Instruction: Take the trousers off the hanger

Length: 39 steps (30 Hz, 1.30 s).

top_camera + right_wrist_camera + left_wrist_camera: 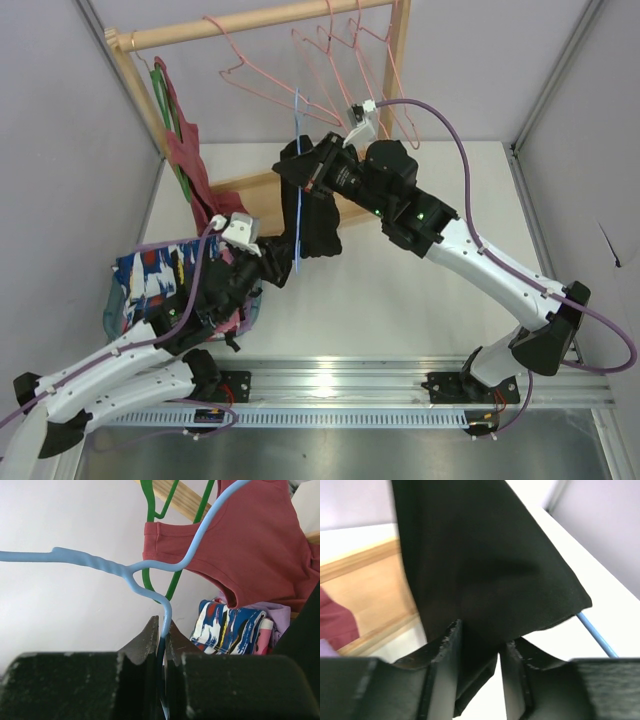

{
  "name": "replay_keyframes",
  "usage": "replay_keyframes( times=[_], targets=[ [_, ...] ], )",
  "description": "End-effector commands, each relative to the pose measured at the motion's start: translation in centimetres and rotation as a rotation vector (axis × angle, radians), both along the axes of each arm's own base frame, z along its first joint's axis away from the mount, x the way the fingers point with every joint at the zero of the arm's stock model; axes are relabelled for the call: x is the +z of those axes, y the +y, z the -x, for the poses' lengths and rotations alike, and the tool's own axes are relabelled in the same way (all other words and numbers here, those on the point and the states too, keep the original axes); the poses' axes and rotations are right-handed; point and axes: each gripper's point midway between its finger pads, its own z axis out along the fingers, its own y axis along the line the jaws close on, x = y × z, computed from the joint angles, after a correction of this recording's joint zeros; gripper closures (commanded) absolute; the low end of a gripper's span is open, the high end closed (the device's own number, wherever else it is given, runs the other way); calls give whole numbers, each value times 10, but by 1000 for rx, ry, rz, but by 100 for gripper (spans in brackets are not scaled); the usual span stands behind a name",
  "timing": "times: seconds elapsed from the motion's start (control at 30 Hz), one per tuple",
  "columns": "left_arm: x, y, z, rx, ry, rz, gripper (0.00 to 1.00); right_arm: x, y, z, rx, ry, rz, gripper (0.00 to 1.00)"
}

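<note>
The robot's left gripper has only the trousers' lower edge in its fingers, so it should take a fuller fold of cloth [477, 612] before drawing the trousers off the hanger.
The black trousers [318, 222] hang draped over the light-blue wire hanger [297, 185], held up over the table's middle. My right gripper [312, 178] is shut on the hanger's wire just below its twisted neck [165, 625]. My left gripper [262, 262] reaches up from the lower left, its jaws standing around the trousers' lower edge [480, 610] with black cloth between the fingers [447, 645]. A piece of the hanger's blue wire [597, 635] pokes out beside the cloth.
A wooden rack [250, 25] at the back carries several pink wire hangers [340, 60] and a green hanger [170, 120] bearing a dark red garment [190, 150]. A bin with blue patterned cloth [150, 275] sits at left. Grey walls close both sides.
</note>
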Motion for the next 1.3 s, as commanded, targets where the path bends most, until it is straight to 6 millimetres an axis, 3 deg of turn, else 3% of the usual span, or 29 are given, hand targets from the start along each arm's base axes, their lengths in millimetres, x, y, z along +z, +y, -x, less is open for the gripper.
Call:
replay_keyframes(
  times=[0.0, 0.27, 0.57, 0.7, 0.77, 0.8, 0.93, 0.97, 1.0, 1.17, 1.27],
  targets=[
    [22, 17, -6, 96, -66, 78, 62, 68, -25, 14, -17, -147, -151, 100],
    [17, 12, -13, 117, -66, 85, 61, 68, -26, 16, -5, -138, -166, 100],
    [0, -9, -19, 72, -49, 65, 45, 66, -28, 16, -8, -134, -169, 100],
    [-7, -9, -11, 23, -76, 59, 34, 65, -27, 16, -2, -132, -169, 100],
    [-3, -5, -10, 30, -103, 71, 34, 66, -27, 17, 3, -133, -171, 100],
    [-7, -2, -12, 48, -102, 71, 45, 67, -28, 18, 7, -134, -176, 100],
    [-5, -4, -14, 53, -108, 89, 68, 64, -26, 18, 12, -125, -174, 100],
    [-6, -7, -15, 48, -105, 84, 82, 64, -26, 18, 12, -125, -173, 100],
    [-3, -9, -15, 41, -113, 87, 88, 61, -24, 18, 14, -121, -169, 100],
    [19, -10, -17, 40, -168, 115, 100, 52, -26, 14, -6, -109, -148, 100],
    [39, -6, -14, 39, -209, 146, 100, 49, -26, 13, -12, -109, -135, 100]
  ],
)
